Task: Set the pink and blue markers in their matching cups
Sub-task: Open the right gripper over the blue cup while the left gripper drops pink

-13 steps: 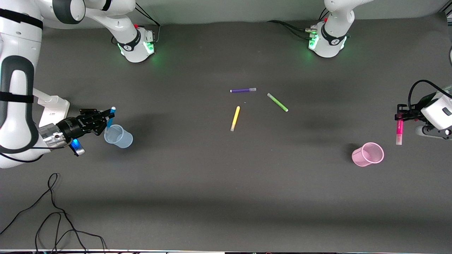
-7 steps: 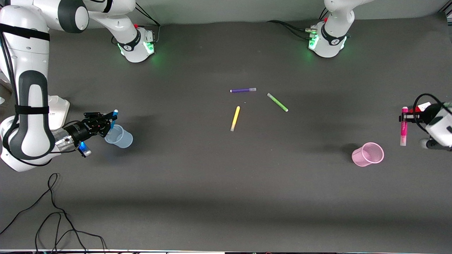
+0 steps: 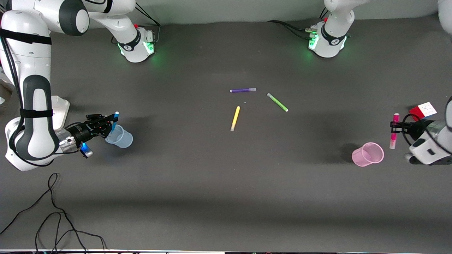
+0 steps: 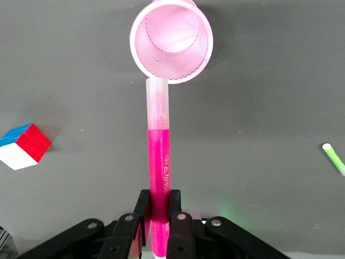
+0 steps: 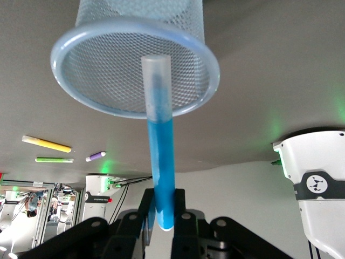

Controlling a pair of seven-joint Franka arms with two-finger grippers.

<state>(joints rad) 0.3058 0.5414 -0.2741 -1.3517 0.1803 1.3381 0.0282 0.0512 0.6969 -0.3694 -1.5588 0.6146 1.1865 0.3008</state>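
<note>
My left gripper is to release the pink marker, now held nearly level over the table, inside the pink mesh cup [image 3: 370,150] [image 4: 171,47], so that it leans against the cup's rim.
My right gripper [image 3: 110,125] is shut on the blue marker [image 3: 114,121] and holds it slanted at the rim of the pale blue cup [image 3: 120,137]. In the right wrist view the marker [image 5: 161,162] points its pale end at the cup's mouth [image 5: 135,70] from the gripper [image 5: 163,208]. My left gripper [image 3: 395,127] is shut on the pink marker [image 3: 393,133], nearly level over the table beside the pink mesh cup [image 3: 368,154], toward the left arm's end. In the left wrist view the marker [image 4: 159,151] juts from the gripper [image 4: 160,208], its pale end just short of the cup's rim [image 4: 171,40].
Purple [image 3: 243,90], green [image 3: 277,102] and yellow [image 3: 235,118] markers lie at mid-table. A colour cube [image 3: 423,110] sits close to the left gripper. A white block [image 3: 58,109] stands by the right arm. Black cables [image 3: 53,211] trail near the front edge.
My left gripper has carried the pink marker closer to the pink cup. My right gripper has sunk slightly with the blue marker at the blue cup's rim.
</note>
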